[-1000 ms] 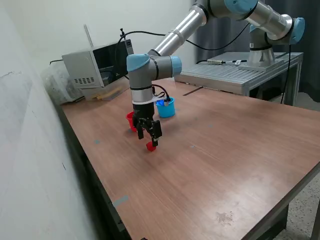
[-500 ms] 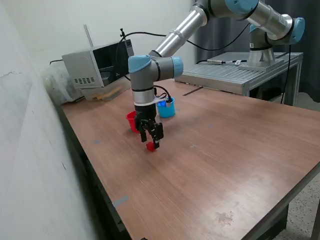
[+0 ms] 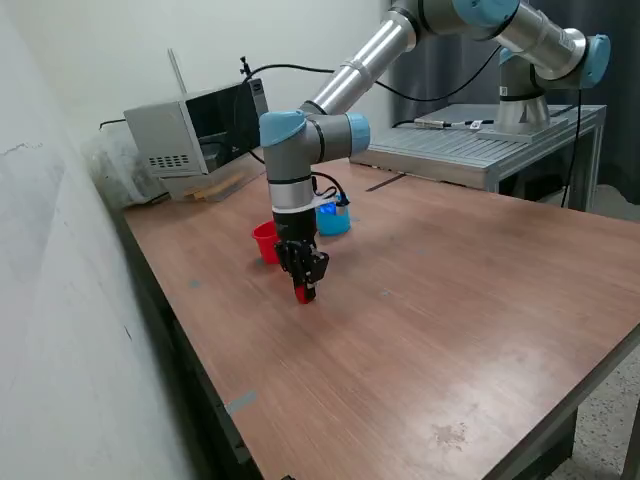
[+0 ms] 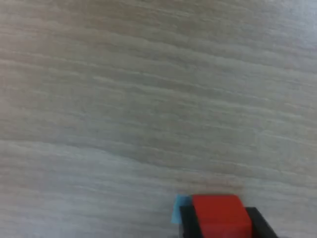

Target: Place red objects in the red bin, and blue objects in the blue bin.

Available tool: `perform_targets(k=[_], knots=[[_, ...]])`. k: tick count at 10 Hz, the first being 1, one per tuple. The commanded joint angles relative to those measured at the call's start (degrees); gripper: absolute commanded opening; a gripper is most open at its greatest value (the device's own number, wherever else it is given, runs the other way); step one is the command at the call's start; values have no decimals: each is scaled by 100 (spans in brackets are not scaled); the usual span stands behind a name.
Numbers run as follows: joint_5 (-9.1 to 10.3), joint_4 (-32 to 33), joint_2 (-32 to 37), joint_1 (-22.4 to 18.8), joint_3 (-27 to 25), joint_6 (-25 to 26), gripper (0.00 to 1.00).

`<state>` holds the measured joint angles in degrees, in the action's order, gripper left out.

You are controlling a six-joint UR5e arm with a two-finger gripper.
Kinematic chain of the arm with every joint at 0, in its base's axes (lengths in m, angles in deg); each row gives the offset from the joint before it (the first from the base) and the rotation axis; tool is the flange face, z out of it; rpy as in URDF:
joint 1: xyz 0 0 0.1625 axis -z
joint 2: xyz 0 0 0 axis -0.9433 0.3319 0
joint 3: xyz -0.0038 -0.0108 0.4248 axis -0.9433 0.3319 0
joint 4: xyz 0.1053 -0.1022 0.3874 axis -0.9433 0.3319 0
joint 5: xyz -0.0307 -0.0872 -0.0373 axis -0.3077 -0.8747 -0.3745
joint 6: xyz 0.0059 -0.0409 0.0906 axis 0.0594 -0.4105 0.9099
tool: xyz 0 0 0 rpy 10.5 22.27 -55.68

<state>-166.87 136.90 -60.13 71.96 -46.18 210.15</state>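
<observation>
The red cube, now down at the wooden table, will be let go by my gripper inside the red cup (image 3: pixel 273 246), the one that stands next to the light blue cup.
In the exterior view my gripper (image 3: pixel 303 287) is down at the wooden table (image 3: pixel 430 300), with its fingers closed in on a small red cube (image 3: pixel 302 294). In the wrist view the red cube (image 4: pixel 220 216) sits between the two black fingers (image 4: pixel 187 220), which touch both of its sides. The red cup (image 3: pixel 265 241) stands just behind the gripper, toward the exterior view's left. The light blue cup (image 3: pixel 333 219) stands behind the arm and is partly hidden by it. No second red cube is in sight, but something dark blue shows in front of the light blue cup.
A grey box-like device (image 3: pixel 190 130) stands at the table's back corner, next to the wall on the exterior view's left. A metal bench (image 3: pixel 470 145) with the arm's base is at the back right. A small light blue patch (image 4: pixel 179 209) lies by the cube.
My gripper has come down over the red cube. Its fingers, spread wide a second ago, have closed onto the cube. The cups have not moved.
</observation>
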Motion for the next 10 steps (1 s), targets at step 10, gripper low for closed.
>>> perform_targets(k=[10], knots=[[-1435, -272, 1650, 848, -1208, 1215, 0]])
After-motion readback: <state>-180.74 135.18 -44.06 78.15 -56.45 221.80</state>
